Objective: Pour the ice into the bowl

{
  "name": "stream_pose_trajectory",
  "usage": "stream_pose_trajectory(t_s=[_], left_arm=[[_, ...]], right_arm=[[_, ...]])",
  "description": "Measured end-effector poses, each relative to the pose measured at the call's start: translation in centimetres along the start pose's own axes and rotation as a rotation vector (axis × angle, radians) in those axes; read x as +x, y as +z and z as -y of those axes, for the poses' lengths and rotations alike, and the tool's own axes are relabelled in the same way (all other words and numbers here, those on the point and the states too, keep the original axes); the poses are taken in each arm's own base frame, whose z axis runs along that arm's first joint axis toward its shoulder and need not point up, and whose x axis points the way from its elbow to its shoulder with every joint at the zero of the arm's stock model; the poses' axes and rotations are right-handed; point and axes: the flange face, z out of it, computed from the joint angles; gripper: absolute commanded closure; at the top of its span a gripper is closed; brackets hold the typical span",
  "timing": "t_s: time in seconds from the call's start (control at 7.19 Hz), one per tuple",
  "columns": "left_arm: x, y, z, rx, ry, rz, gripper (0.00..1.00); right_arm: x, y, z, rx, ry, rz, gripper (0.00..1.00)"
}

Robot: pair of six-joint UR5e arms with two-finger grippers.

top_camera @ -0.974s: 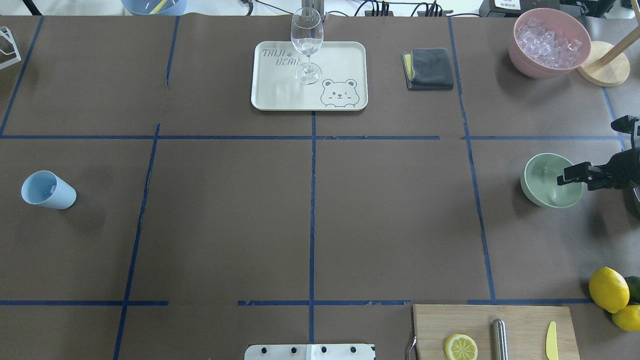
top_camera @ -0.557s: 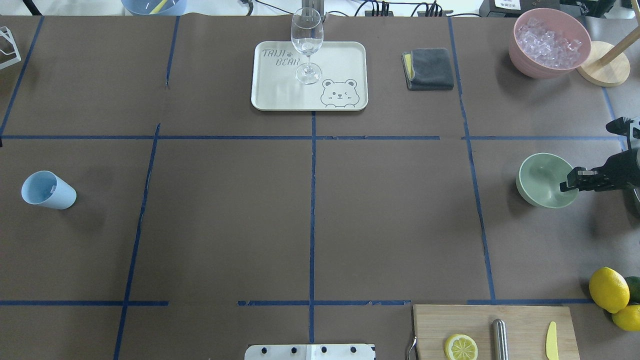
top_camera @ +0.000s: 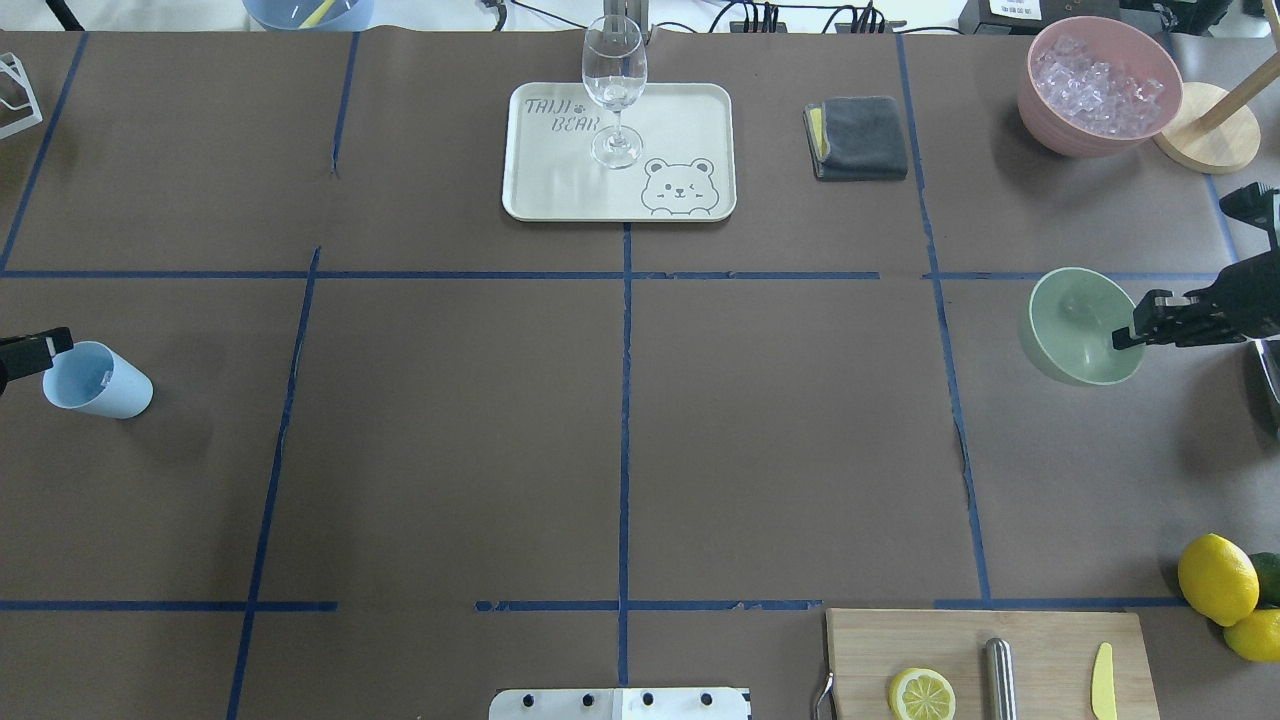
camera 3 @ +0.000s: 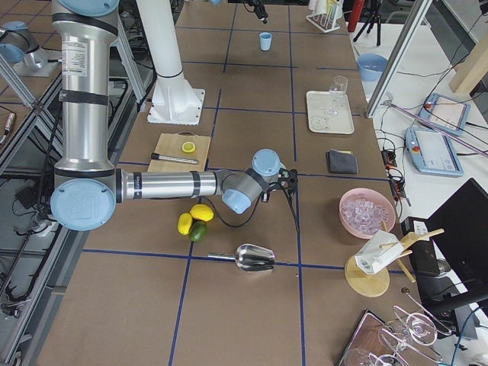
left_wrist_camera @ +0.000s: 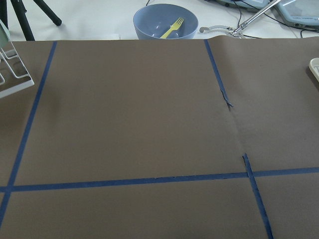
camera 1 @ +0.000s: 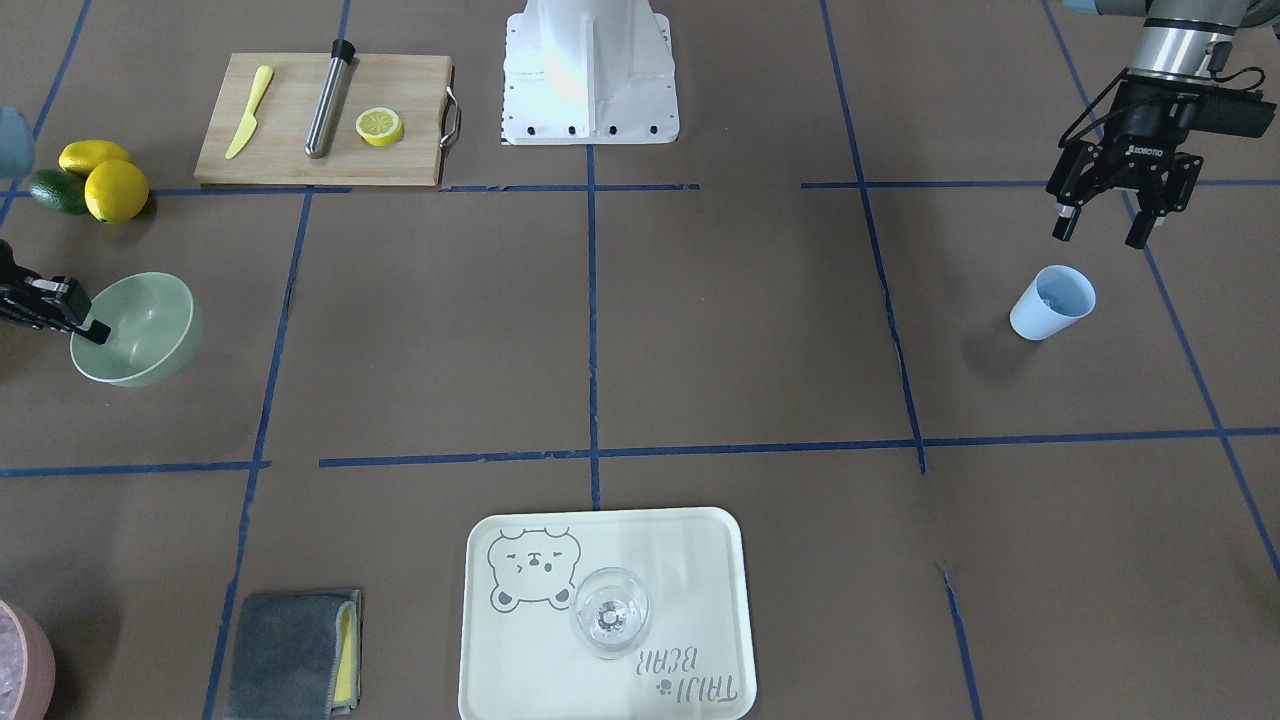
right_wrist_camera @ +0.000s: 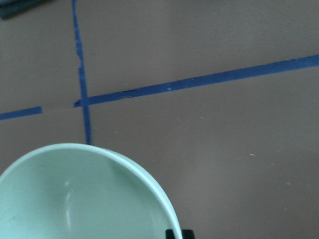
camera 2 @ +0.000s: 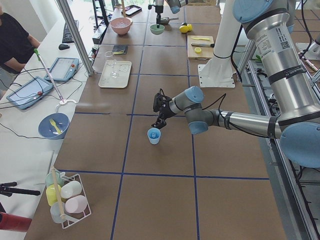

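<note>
The robot's left gripper should close around the body of the light blue cup (camera 1: 1036,310), its fingers on opposite sides below the rim of the cup.
The pale mint-green bowl (top_camera: 1075,325) hangs tilted just above the table at the right, its shadow beneath it. My right gripper (top_camera: 1125,338) is shut on its near rim; the bowl also fills the lower left of the right wrist view (right_wrist_camera: 75,199). The bowl looks empty. The light blue cup (camera 1: 1050,303) stands upright at the far left of the table (top_camera: 97,380). A small clear piece of ice (top_camera: 105,378) glints inside it. My left gripper (camera 1: 1098,232) is open and hovers above and just behind the cup, not touching it.
A pink container (top_camera: 1098,85) of whitish ice stands at the back right, beside a wooden stand (top_camera: 1205,140). A tray (top_camera: 690,120) with a wine glass (top_camera: 613,90) and a grey cloth (top_camera: 857,137) are at the back. A cutting board (top_camera: 1040,650) and lemons (top_camera: 1215,578) lie at the near right.
My right gripper closed on the bowl's rim and lifted it, tilting it. My left gripper has come into the overhead view at the left edge, by the cup.
</note>
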Motion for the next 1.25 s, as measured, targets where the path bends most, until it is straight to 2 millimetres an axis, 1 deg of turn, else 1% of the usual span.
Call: stream_pose_trajectory(t_s=[0.14,0.28,0.42,0.56,0.7,0.84,0.97,1.11,1.25], left_arm=[[-0.2,0.2,-1.5,0.017,-0.008,0.009,0.0],[-0.2,1.2,-3.5,0.033,-0.018,0.03,0.0],[-1.2,2.7,-6.1,0.057,-0.026,0.052,0.0],[-3.2,4.0,-8.9,0.09,-0.028,0.065,0.0],[-4.8,4.8,-10.7,0.111,-0.027,0.069,0.0],[-5.3,5.2,-11.8,0.121,-0.03,0.066,0.0],[-4.9,5.5,-12.4,0.13,-0.033,0.058,0.0],[-4.3,5.8,-12.7,0.147,-0.033,0.052,0.0],[-3.7,6.4,-13.0,0.175,-0.028,0.056,0.0]], right_arm=[[-6.1,-0.5,0.7,-0.014,0.051,0.024,1.0],[-12.6,0.1,0.6,-0.031,0.098,0.042,1.0],[-19.4,1.9,-0.1,-0.037,0.142,0.048,1.0],[-26.0,3.8,-1.1,-0.034,0.182,0.042,1.0],[-31.7,5.1,-2.3,-0.036,0.204,0.024,1.0],[-36.1,5.9,-3.9,-0.034,0.206,0.002,1.0],[-39.1,6.5,-5.6,-0.031,0.207,-0.01,1.0],[-41.2,7.2,-7.1,-0.031,0.215,-0.014,1.0],[-42.7,8.1,-8.5,-0.026,0.214,-0.017,1.0]])
